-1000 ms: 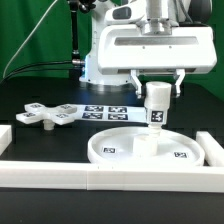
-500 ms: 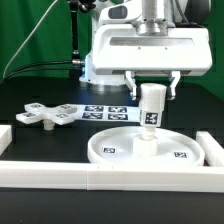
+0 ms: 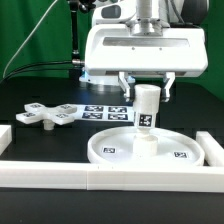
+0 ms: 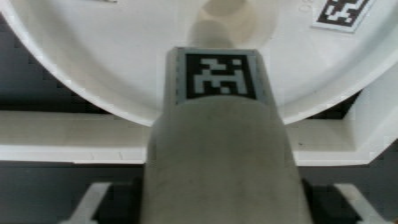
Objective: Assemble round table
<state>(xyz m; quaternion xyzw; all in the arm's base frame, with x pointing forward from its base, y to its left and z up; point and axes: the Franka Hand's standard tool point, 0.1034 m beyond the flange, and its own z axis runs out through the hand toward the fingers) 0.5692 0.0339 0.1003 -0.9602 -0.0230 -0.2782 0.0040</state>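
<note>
I will let go of the leg with my gripper once it is standing upright, seated down in the raised centre of the round disc (image 3: 145, 147) (image 4: 221, 22).
The large rimmed round disc (image 3: 112, 152) lies flat on the black table in front of the arm. The short cylindrical leg (image 3: 146, 108) is held almost upright above the disc's centre, its tag facing the camera. My gripper (image 3: 146, 88) is shut on the leg's upper part, one finger on each side. In the wrist view the leg (image 4: 214, 140) fills the middle between the fingers, its far end above the disc (image 4: 107, 60); the gripper (image 4: 217, 205) sits at the near end. The cross-shaped base piece (image 3: 45, 113) lies flat toward the exterior view's left, apart from the disc.
The marker board (image 3: 105, 110) lies flat behind the disc. Long white border rails run along the front (image 3: 110, 178), the exterior view's right (image 3: 212, 150) and left (image 3: 5, 134). The arm's white base (image 3: 95, 65) stands at the back.
My gripper has moved toward the exterior view's left with the leg, bringing the leg over the disc's centre. Disc and base piece have not moved.
</note>
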